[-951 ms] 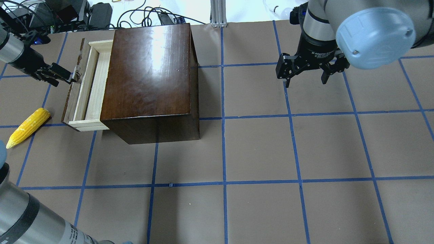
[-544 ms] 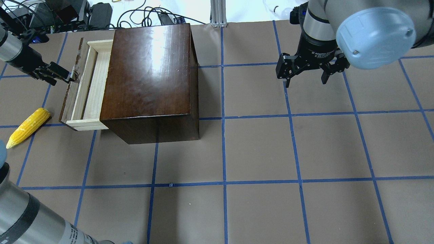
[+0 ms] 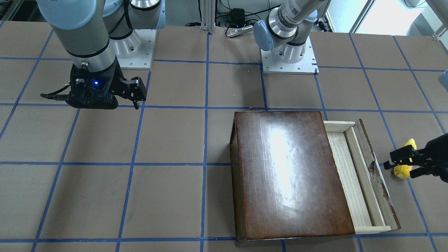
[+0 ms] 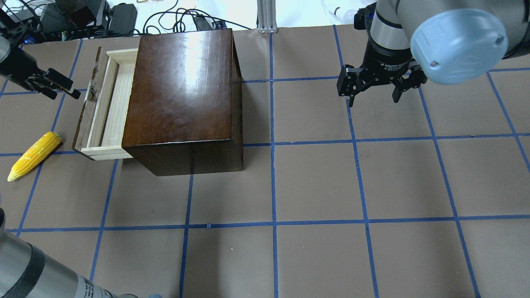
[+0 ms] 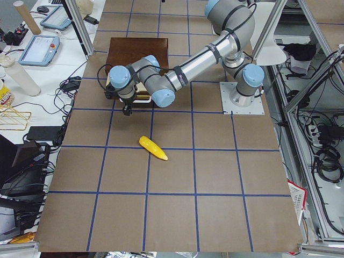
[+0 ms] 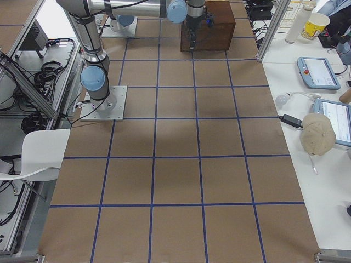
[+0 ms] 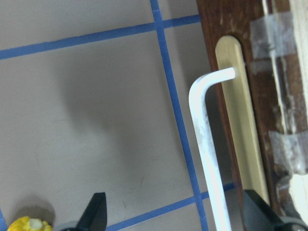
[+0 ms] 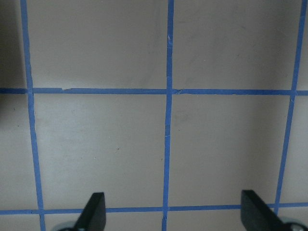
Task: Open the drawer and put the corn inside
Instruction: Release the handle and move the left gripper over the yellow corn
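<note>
The robot's left gripper should next move to the middle of the yellow corn [image 3: 405, 165] next to the drawer's front and close there.
The drawer [image 4: 108, 103], a pale wood tray with a worn dark front, stands part way out of the glossy dark-brown box [image 4: 182, 91] on its left side; it also shows in the front view [image 3: 353, 182]. Its whitish handle [image 7: 207, 144] is free. My left gripper [image 4: 71, 88] is open and empty, a little left of the handle, also visible in the front view [image 3: 388, 160]. The yellow corn [image 4: 35, 155] lies on the table left of the drawer's front; the left gripper partly hides it in the front view [image 3: 404, 169]. My right gripper [image 4: 372, 93] is open and empty, hanging over the table far to the right.
Brown paper table with a blue tape grid [image 4: 273, 223]. Cables and power bricks [image 4: 124, 16] lie beyond the far edge behind the box. The arm bases [image 3: 288, 56] stand at the robot's side of the table.
The left gripper has let go of the handle and risen a little. The drawer came slightly further out before that. The right arm has not moved.
</note>
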Controlling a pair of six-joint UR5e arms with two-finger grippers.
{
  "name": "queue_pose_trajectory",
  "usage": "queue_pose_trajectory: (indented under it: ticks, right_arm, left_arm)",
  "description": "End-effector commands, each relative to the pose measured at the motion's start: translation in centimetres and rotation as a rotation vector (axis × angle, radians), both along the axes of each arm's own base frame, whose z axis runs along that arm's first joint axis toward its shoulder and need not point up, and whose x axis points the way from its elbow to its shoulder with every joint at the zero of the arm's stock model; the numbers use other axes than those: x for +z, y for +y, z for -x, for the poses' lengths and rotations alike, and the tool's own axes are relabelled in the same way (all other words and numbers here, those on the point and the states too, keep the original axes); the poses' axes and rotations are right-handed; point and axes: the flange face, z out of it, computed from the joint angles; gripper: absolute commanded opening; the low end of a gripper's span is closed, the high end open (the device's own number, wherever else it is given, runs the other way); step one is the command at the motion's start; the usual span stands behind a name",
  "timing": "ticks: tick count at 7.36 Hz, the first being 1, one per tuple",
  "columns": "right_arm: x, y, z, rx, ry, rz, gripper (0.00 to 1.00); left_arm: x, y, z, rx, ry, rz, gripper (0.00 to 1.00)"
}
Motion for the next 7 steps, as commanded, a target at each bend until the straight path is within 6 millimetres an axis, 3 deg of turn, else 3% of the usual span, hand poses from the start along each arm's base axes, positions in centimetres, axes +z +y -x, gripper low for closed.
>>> queue_pose_trajectory:
  ticks: [1, 2, 3, 5, 7]
  right_arm:
    - [0.0, 0.0, 0.0, 0.000, 0.000, -0.001, 1.00]
    - [0.0, 0.0, 0.0, 0.000, 0.000, -0.001, 1.00]
    - [0.0, 0.0, 0.0, 0.000, 0.000, 0.001, 1.00]
    - [0.1, 0.0, 0.0, 0.000, 0.001, 0.002, 1.00]
    - [0.0, 0.0, 0.0, 0.000, 0.000, 0.001, 1.00]
  left_arm:
    - [3.1, 0.7, -2.3, 0.004, -0.101, -0.021, 1.00]
    - [3.1, 1.1, -3.5, -0.015, -0.125, -0.028, 1.00]
    - [2.4, 2.2, -6.0, -0.104, -0.143, -0.041, 1.00]
    - [-0.3, 4.2, -10.2, -0.262, -0.130, -0.049, 1.00]
    - [-3.2, 5.1, -10.6, -0.389, -0.185, -0.056, 1.00]
